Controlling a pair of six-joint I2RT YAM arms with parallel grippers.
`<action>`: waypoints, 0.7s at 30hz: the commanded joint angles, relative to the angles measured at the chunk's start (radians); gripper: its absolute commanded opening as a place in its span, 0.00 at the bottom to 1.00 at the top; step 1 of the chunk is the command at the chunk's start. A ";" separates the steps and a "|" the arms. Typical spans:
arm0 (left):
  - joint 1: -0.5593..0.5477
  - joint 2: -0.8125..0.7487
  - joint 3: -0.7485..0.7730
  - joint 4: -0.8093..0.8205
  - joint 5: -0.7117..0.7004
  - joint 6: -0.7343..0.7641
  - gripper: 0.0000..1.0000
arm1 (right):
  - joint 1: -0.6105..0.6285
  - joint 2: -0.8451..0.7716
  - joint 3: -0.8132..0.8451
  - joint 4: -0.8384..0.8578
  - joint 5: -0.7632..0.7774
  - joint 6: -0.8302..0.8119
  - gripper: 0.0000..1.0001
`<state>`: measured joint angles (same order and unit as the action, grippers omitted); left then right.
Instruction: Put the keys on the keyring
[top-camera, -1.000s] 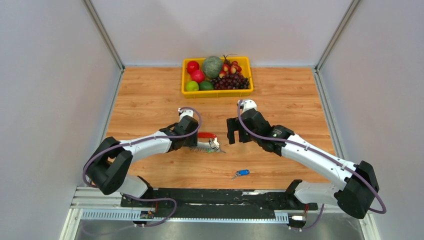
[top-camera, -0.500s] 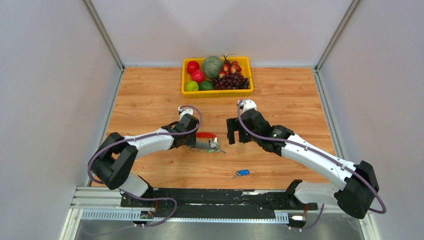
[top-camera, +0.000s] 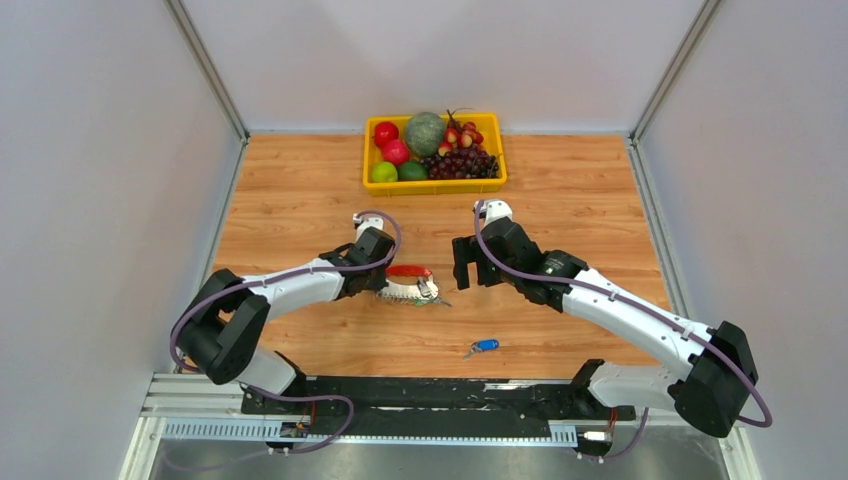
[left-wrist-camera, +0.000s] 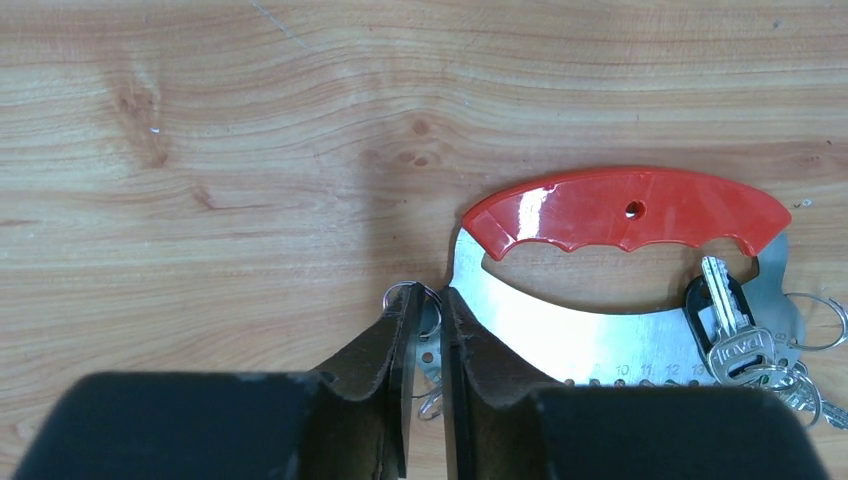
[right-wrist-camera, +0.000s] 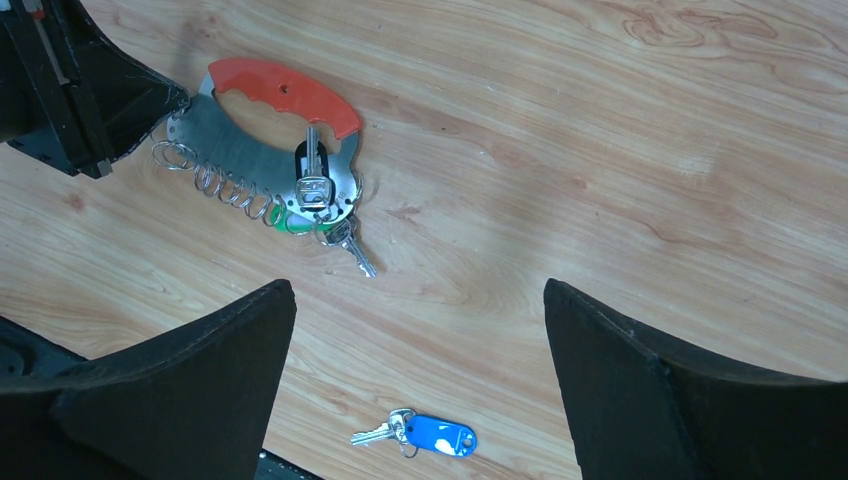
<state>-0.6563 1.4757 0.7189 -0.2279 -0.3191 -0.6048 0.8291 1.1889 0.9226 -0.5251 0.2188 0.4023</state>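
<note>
Left gripper is shut at the plate's tip, small ring loose across its fingers; it should open, pinch the ring's loop (left-wrist-camera: 401, 286), then lift the keyring.
The keyring (left-wrist-camera: 560, 330) is a flat silver plate with a red handle and a row of small rings; it lies mid-table (top-camera: 410, 284). A silver key with a black tag (left-wrist-camera: 735, 335) hangs at its right end. My left gripper (left-wrist-camera: 428, 300) is shut on the plate's left tip, beside a small ring. A key with a blue tag (right-wrist-camera: 430, 436) lies loose on the wood nearer the arm bases (top-camera: 485, 346). My right gripper (right-wrist-camera: 418, 295) hovers open above the table to the right of the keyring (right-wrist-camera: 240, 150), holding nothing, with the blue key below it.
A yellow basket (top-camera: 436, 186) of fruit stands at the back centre of the wooden table. Grey walls close in the left, right and back sides. The arm bases sit on a black rail along the near edge.
The left gripper's jaws have closed from wide open onto the keyring's left tip, and the plate shifted slightly. The right arm and the blue key have not moved.
</note>
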 joint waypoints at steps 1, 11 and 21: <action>0.007 -0.053 -0.009 -0.016 -0.014 -0.005 0.19 | 0.006 -0.019 0.004 0.035 -0.014 0.016 0.98; 0.007 -0.090 -0.020 -0.021 -0.022 0.002 0.00 | 0.007 -0.025 0.003 0.035 -0.016 0.024 0.97; 0.007 -0.100 -0.015 -0.032 -0.042 0.000 0.44 | 0.008 -0.019 0.004 0.034 -0.019 0.020 0.98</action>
<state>-0.6529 1.4136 0.7048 -0.2554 -0.3431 -0.6006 0.8307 1.1885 0.9226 -0.5224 0.2066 0.4030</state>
